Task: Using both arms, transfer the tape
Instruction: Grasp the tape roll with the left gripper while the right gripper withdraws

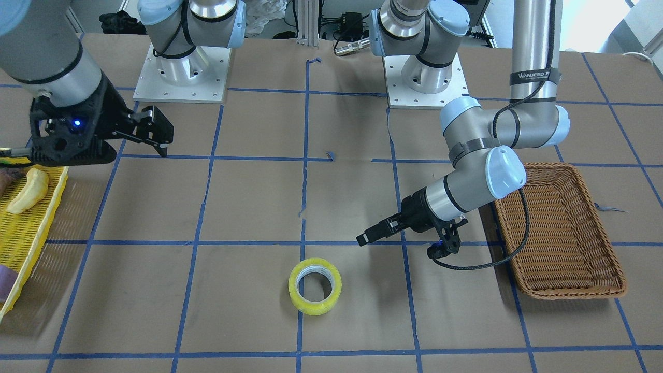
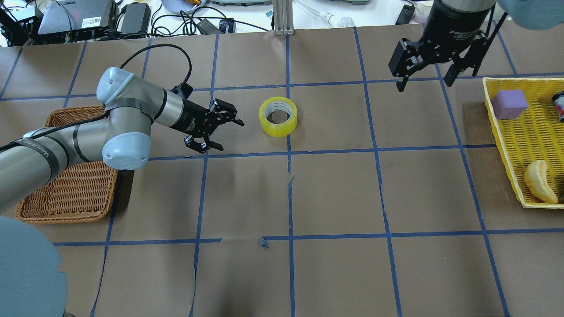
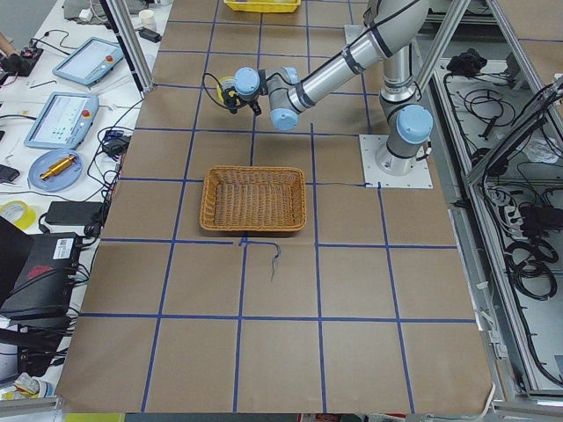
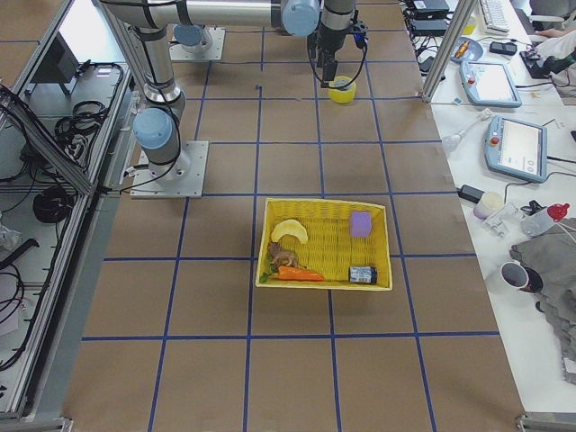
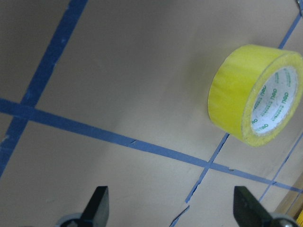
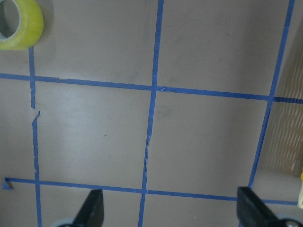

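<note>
The side of the yellow tape roll (image 1: pixel 336 281) (image 5: pixel 245 116) facing the brown wicker basket will be gripped by my left gripper, which will have one finger inside the roll's hole.
The yellow tape roll (image 2: pixel 275 129) lies flat on the brown paper on a blue grid line, near the table's far middle; it also shows in the front view (image 1: pixel 311 305). My left gripper (image 2: pixel 231 136) is open and empty, low over the table, a short gap to the left of the roll and pointing at it. The left wrist view shows the roll (image 5: pixel 232 90) ahead, to the right of the gap between the open fingers (image 5: pixel 99 205). My right gripper (image 2: pixel 424 84) is open and empty, raised, well to the right of the roll. The right wrist view has the roll (image 6: pixel 26 23) in its top left corner.
A brown wicker basket (image 2: pixel 61 218) sits under my left arm's elbow. A yellow tray (image 2: pixel 498 127) at the table's right edge holds a banana (image 2: pixel 538 181) and a purple block (image 2: pixel 509 104). Blue tape lines grid the paper.
</note>
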Available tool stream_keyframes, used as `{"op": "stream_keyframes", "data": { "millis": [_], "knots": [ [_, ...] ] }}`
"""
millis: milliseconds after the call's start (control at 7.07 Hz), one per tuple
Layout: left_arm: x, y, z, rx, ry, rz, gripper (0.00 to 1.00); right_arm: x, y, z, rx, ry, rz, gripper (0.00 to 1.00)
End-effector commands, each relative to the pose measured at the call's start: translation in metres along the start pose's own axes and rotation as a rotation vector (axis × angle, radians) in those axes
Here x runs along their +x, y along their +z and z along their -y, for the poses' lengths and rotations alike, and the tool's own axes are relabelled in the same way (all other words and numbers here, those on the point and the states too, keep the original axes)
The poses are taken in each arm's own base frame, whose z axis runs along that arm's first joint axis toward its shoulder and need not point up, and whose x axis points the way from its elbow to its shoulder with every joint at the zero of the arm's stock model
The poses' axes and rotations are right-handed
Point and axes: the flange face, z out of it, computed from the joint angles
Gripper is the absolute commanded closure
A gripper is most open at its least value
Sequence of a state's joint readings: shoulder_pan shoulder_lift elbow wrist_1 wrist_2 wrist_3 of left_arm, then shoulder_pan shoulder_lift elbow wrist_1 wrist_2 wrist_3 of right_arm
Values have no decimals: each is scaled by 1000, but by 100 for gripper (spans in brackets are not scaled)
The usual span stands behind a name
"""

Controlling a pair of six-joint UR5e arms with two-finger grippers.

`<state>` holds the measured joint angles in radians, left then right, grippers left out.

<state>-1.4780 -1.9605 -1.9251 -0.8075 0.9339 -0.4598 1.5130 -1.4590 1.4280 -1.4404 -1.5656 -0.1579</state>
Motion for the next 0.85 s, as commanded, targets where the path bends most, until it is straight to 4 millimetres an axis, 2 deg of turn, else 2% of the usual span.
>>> {"op": "stream_keyframes", "data": {
  "millis": [0,141,283,424,566,707],
  "knots": [
    [66,28,1,69,-66,53,2,14,-4,-9,-18,-11,-38,0],
    [90,53,0,173,-103,183,3,14,-5,-9,-18,-3,-67,0],
    [90,81,-3,183,-126,234,9,8,-10,-13,-8,2,-67,0],
    [87,98,-4,197,-135,266,10,-4,-12,-16,-1,55,-54,0],
    [91,113,-15,192,-131,282,52,-28,-18,-24,15,18,-55,0],
    [94,112,-16,194,-123,279,100,-39,-23,-27,42,-2,-53,0]
  ]
}}
